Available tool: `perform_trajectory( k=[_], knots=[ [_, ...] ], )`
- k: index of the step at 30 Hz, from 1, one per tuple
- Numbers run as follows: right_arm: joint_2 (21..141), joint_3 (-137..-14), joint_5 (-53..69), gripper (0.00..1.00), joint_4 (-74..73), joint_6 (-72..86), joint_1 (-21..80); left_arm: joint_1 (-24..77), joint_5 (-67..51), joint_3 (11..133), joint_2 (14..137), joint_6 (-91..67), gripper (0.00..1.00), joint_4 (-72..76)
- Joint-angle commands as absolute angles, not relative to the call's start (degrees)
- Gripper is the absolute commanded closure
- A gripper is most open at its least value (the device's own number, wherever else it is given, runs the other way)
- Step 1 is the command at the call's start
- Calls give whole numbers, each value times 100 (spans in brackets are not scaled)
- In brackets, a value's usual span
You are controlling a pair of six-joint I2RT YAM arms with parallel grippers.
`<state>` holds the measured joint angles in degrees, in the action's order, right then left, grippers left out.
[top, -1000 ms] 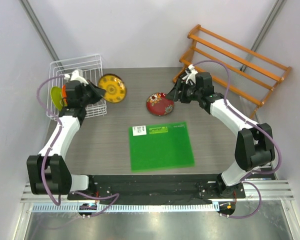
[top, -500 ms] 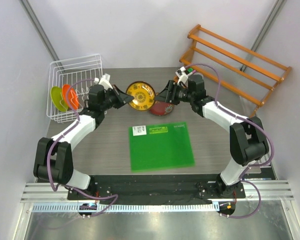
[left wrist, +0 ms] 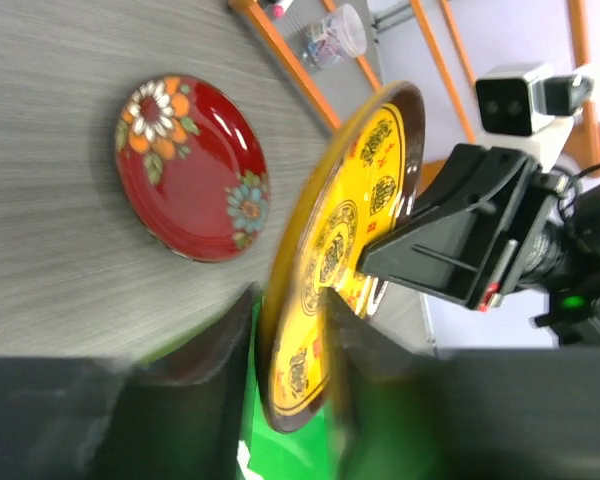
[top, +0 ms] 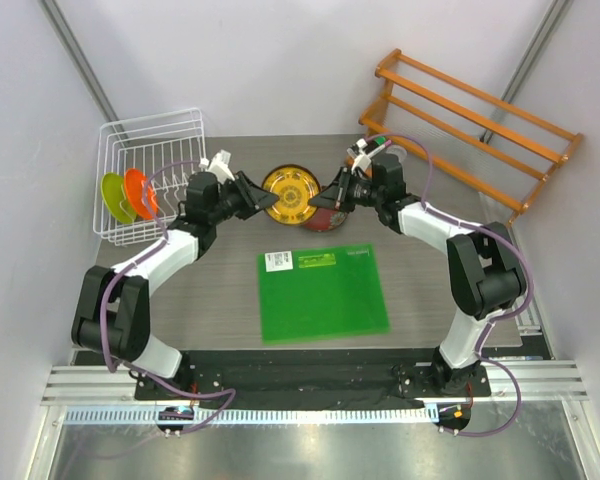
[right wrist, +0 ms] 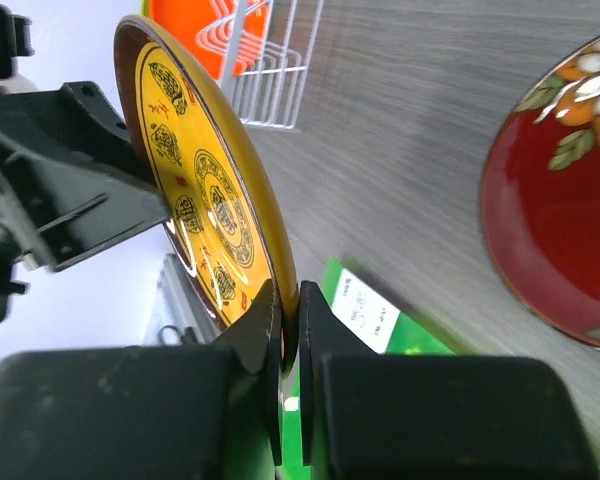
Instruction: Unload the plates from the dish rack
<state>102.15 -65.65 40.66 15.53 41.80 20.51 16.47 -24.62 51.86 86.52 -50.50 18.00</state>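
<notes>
The brown-yellow patterned plate, now held face up above the table, will be released onto the dark red floral plate (top: 320,206) by my right gripper.
The brown-yellow patterned plate (top: 286,192) is held face up above the table between both grippers. My right gripper (top: 318,198) is shut on its rim, the jaws pinching the edge (right wrist: 290,330). My left gripper (top: 260,193) stands open, its blurred fingers spread either side of the plate's opposite rim (left wrist: 292,340). The dark red floral plate (left wrist: 185,165) lies flat on the table under the right gripper. An orange plate (top: 140,192) and a lime green plate (top: 114,197) stand upright in the white wire dish rack (top: 155,130) at the far left.
A flat green square mat (top: 320,290) with a white label lies at the table's middle front. An orange wooden slatted shelf (top: 480,120) leans at the back right. Grey walls close in on the table's left and right sides.
The left arm carried the yellow plate from the rack to the table's middle. The right gripper came in from the red plate and shut on its rim. The left jaws have spread.
</notes>
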Motion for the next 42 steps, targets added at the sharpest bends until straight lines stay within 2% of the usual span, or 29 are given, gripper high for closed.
perform_trajectory(
  k=[1,5,11,16,21,26,31,32,33,35,42],
  knots=[
    [9968,-6618,3535,99,1304,3719,2074,1679,-2225,5308,8491,-4791,43,1733],
    [9888,-6601,2989,99,888,3551,1733,1687,-1400,5423,8227,-4194,30,777],
    [10246,-6793,2812,99,423,3367,1205,1679,709,5590,7437,-3095,26,-280],
    [10757,-7136,2830,99,106,3217,1037,1687,2500,5616,6979,-2340,16,-571],
    [11328,-7514,3014,99,62,3217,1028,1687,3453,5651,6917,-1934,1,-633],
    [11628,-7787,3181,99,70,3243,1028,1661,4095,5748,7092,-1644,0,-694],
    [11821,-7901,3445,93,53,3234,1037,1591,4201,5730,7145,-1608,0,-668],
    [11821,-7893,3463,90,44,3226,1055,1573,4175,5730,7163,-1617,1,-677],
    [11821,-7893,3480,78,44,3156,1055,1538,4140,5748,7198,-1635,1,-694],
    [11830,-7910,3489,67,-130,3112,1072,1512,4096,5766,7242,-1652,1,-712],
    [11786,-7980,3446,48,-412,2866,1116,1442,3964,5818,7356,-1722,1,-817]
  ],
)
